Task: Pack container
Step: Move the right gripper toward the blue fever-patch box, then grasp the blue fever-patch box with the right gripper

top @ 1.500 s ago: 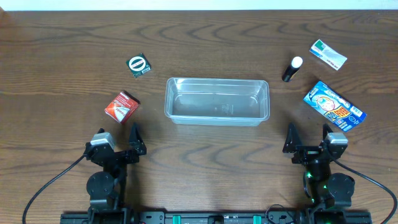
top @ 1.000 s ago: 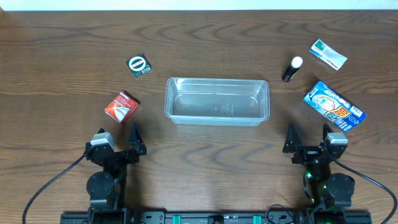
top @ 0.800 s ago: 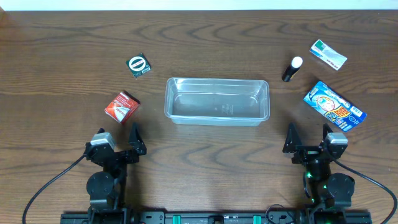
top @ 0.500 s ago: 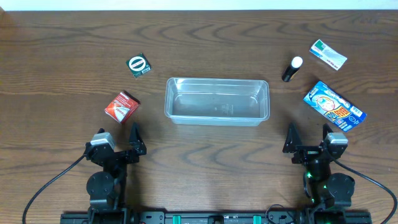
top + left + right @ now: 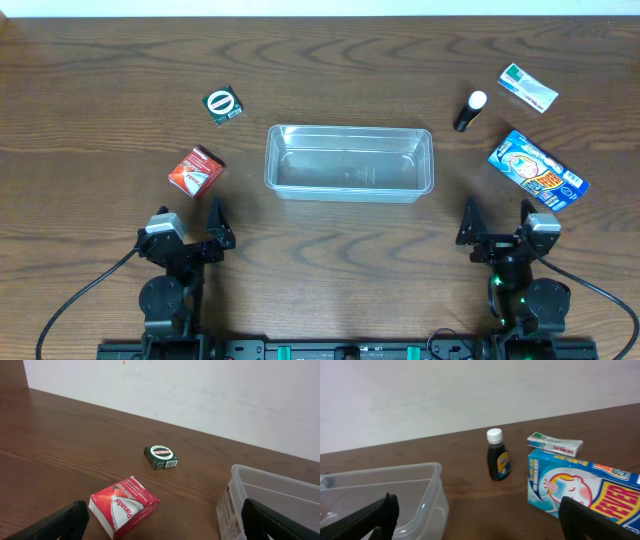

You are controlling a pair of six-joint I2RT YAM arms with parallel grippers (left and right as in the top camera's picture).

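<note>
The robot's right gripper should next move to the blue box's upper long edge point(image 5: 549, 157) point(image 5: 582, 462) and close there, around the middle, to carry the box to the container.
The clear plastic container point(image 5: 348, 162) stands empty at the table's middle; its corner shows in the left wrist view point(image 5: 270, 502) and in the right wrist view point(image 5: 385, 495). A red Panadol box point(image 5: 195, 170) point(image 5: 124, 505) lies left of it, a green box point(image 5: 223, 104) point(image 5: 161, 456) farther back. On the right lie a dark bottle with a white cap point(image 5: 469, 110) point(image 5: 497, 462), a blue box point(image 5: 537, 171) point(image 5: 585, 490) and a white-green packet point(image 5: 527, 87) point(image 5: 555, 444). My left gripper point(image 5: 190, 232) point(image 5: 162, 527) and right gripper point(image 5: 495, 228) point(image 5: 477, 522) are open and empty near the front edge.
A white wall runs behind the table's far edge. Bare wood lies between the grippers and the container.
</note>
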